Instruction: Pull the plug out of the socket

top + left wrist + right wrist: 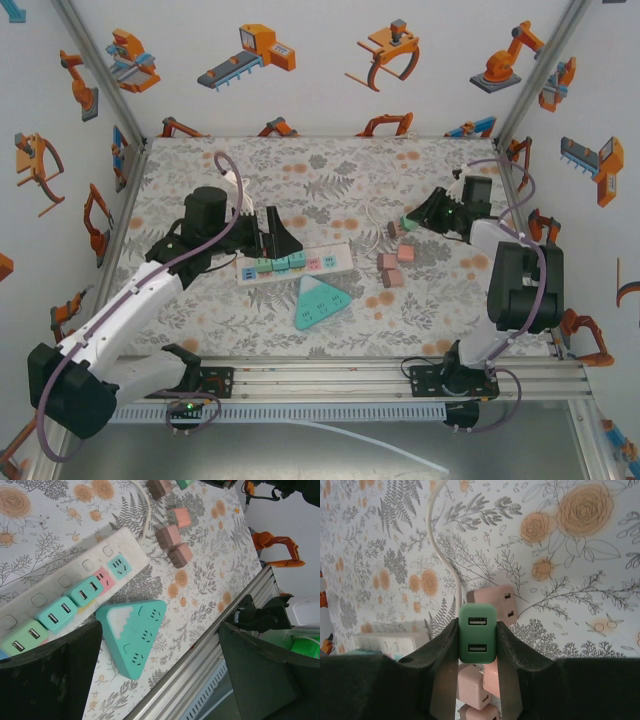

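Note:
I need to use my right gripper to set the green plug down on the mat [404,239] [509,641] between the rearmost pink plug and its nearest pink neighbour. The green plug is now above the mat, clear of the strip.
A white power strip [338,258] lies mid-table with several green and teal plugs [55,613] seated in its sockets. My left gripper [274,240] hovers high above the strip's left half, open wide [160,677], with nothing between its fingers [50,680]. My right gripper [413,220] is off to the right, above the mat, shut on a green two-port plug [477,630] that is clear of the strip. In the right wrist view the plug sits squarely between both pads.
A teal triangular socket block [320,302] lies just in front of the strip. Several loose pink plugs [390,266] sit right of the strip, under the right gripper [477,645]. The strip's white cable [447,565] curls toward the back. The metal rail [380,375] edges the near side.

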Controlling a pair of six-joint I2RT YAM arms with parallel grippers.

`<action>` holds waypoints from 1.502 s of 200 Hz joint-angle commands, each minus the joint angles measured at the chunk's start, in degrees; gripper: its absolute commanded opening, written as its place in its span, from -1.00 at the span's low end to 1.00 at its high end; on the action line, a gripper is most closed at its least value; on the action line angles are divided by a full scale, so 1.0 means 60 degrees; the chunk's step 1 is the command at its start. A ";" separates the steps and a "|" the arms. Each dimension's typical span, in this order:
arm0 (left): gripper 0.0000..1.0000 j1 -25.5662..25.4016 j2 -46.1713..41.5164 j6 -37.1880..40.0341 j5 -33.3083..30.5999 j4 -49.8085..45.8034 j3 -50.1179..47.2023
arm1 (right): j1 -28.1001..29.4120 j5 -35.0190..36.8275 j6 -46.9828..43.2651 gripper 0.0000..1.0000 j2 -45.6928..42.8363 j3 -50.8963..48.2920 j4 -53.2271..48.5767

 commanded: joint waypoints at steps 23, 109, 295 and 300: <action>0.89 -0.0064 -0.0409 0.0347 -0.0456 0.0064 -0.0261 | -0.0007 -0.0229 0.0376 -0.71 -0.0448 -0.1100 0.0807; 0.96 -0.0108 0.0214 0.0470 -0.0365 0.0104 0.0086 | -0.0011 -0.0395 0.0902 -0.61 -0.0115 -0.1994 0.1888; 0.94 -0.0121 0.0050 0.0183 -0.2407 -0.0744 0.0144 | 0.0167 0.0466 -0.0319 0.02 -0.1692 -0.1180 0.1354; 0.94 -0.0095 0.0049 0.0153 -0.2534 -0.0814 0.0158 | 0.0249 0.0464 -0.0501 0.02 -0.1779 -0.1004 0.1282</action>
